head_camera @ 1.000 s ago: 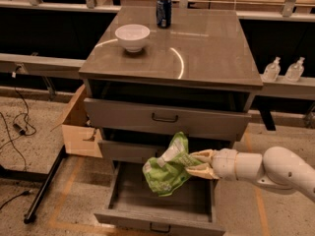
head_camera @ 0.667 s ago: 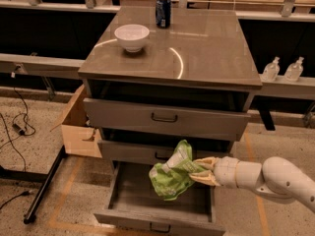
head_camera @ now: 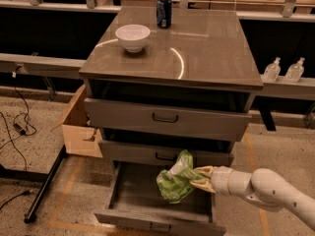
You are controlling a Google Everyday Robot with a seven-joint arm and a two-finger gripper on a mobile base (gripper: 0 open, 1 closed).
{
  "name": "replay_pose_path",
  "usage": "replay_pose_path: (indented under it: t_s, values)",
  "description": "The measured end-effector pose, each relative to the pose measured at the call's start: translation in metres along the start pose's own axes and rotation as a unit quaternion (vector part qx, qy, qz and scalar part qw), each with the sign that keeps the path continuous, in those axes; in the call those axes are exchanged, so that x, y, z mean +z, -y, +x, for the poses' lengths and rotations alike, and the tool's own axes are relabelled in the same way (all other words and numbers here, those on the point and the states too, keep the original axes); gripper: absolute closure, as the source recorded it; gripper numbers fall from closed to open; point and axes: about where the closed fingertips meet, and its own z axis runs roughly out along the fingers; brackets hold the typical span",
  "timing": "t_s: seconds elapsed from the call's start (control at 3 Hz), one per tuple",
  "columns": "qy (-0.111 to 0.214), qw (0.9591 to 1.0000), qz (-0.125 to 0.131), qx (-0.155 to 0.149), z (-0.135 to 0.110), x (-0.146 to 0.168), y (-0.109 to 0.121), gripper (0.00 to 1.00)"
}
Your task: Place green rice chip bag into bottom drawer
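The green rice chip bag, now held above the drawer's grey floor, will be released by my gripper on the bottom drawer's grey bottom, behind its front handle (head_camera: 170, 197).
The green rice chip bag (head_camera: 175, 178) is crumpled and bright light green, and it hangs over the right part of the open bottom drawer (head_camera: 138, 193). My gripper (head_camera: 198, 177) comes in from the right on a white arm and is shut on the bag's right edge. The bag is held above the drawer's plain grey floor, just in front of the middle drawer's face. The bottom drawer is pulled out wide; the two upper drawers with dark bar handles are only slightly out.
A white bowl (head_camera: 132, 36) and a dark blue can (head_camera: 164, 11) stand on the cabinet top (head_camera: 206, 48). A cardboard box (head_camera: 78, 127) sits left of the cabinet, with a black stand leg (head_camera: 47, 183) and cables on the floor. Two clear bottles (head_camera: 283, 70) stand at the right.
My gripper and the bag have moved lower and a little to the right, down toward the open bottom drawer. The bag stays in the grip.
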Motion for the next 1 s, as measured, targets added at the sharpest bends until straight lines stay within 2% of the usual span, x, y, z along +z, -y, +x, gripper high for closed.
replay_pose_path:
  t_s: [0.33, 0.67, 1.0]
  values:
    - [-0.004, 1.0000, 0.003, 0.001, 0.008, 0.006, -0.001, 1.00]
    - [0.000, 0.9998, 0.011, 0.016, 0.020, 0.014, -0.005, 1.00]
    - [-0.007, 0.9997, 0.012, 0.020, 0.053, 0.045, -0.012, 1.00]
